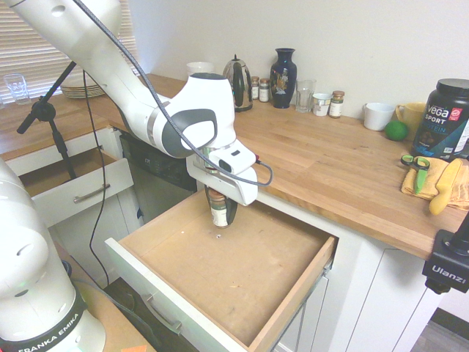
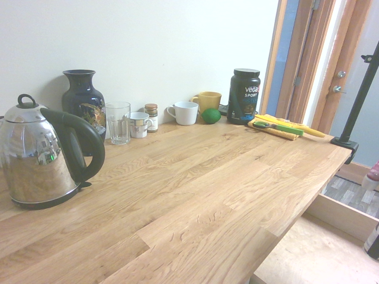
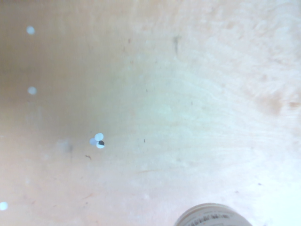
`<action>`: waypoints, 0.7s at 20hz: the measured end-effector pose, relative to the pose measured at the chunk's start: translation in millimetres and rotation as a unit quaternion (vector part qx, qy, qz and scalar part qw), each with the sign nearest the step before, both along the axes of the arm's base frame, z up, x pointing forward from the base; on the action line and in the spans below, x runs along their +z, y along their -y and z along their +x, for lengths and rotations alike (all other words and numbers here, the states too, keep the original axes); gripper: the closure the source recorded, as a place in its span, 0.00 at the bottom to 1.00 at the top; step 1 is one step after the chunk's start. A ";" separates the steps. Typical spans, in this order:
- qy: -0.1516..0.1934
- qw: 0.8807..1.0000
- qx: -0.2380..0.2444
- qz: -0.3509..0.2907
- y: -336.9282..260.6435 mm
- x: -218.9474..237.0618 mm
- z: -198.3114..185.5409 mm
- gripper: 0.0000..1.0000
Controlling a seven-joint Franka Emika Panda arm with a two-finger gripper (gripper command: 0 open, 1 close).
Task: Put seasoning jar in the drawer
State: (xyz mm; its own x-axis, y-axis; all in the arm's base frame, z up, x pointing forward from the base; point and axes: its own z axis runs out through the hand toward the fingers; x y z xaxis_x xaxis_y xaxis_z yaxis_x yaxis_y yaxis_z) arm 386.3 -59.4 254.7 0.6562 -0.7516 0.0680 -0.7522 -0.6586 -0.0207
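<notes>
My gripper is going to set the seasoning jar down near the middle of the open drawer's wooden bottom (image 1: 221, 265), a little toward the drawer's white front. The jar now hangs almost straight above that spot.
The seasoning jar (image 1: 218, 210), with a brown lid, a pale label and dark contents, hangs upright over the open drawer (image 1: 289, 293), near its middle. My gripper (image 1: 220, 208) is shut on the jar from above. I cannot tell whether the jar's base touches the wooden bottom. In the wrist view the jar's rim (image 3: 211, 216) shows at the lower edge, and the drawer's light wood bottom (image 3: 155, 108) fills the rest. The drawer's white front with a silver bar handle (image 1: 163, 314) faces the near side. The second exterior view catches only a corner of the drawer (image 2: 323, 251).
On the counter (image 1: 322, 161) along the wall stand a kettle (image 1: 237, 82), a dark vase (image 1: 283, 78), a glass (image 1: 305, 95), cups and small brown-lidded jars (image 1: 336, 104). At the right are a black tub (image 1: 444, 119), a lime (image 1: 396, 130) and scissors (image 1: 415, 163) on a yellow cloth. A smaller drawer (image 1: 77, 192) stands open on the left.
</notes>
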 end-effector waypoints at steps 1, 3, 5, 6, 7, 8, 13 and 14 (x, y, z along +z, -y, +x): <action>-0.001 1.000 0.000 -0.003 -0.3 -8.8 0.5 1.00; 0.000 1.000 -0.001 -0.009 -1.6 -26.3 2.0 1.00; -0.004 1.000 -0.007 -0.011 -1.2 -46.6 1.7 1.00; -0.007 1.000 -0.009 -0.011 0.6 -56.8 1.5 1.00; -0.007 1.000 -0.010 -0.010 2.6 -66.6 1.3 1.00; -0.004 1.000 -0.008 -0.011 4.4 -75.9 1.1 1.00; -0.011 1.000 -0.019 -0.011 1.3 -111.2 -3.2 1.00; -0.012 1.000 -0.021 -0.011 0.3 -114.2 -3.0 1.00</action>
State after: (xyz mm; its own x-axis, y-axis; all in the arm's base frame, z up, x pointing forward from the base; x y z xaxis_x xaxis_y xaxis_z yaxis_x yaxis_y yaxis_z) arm 383.3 -59.7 140.5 0.6253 -0.7772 0.0699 -0.7796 -0.6262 0.0111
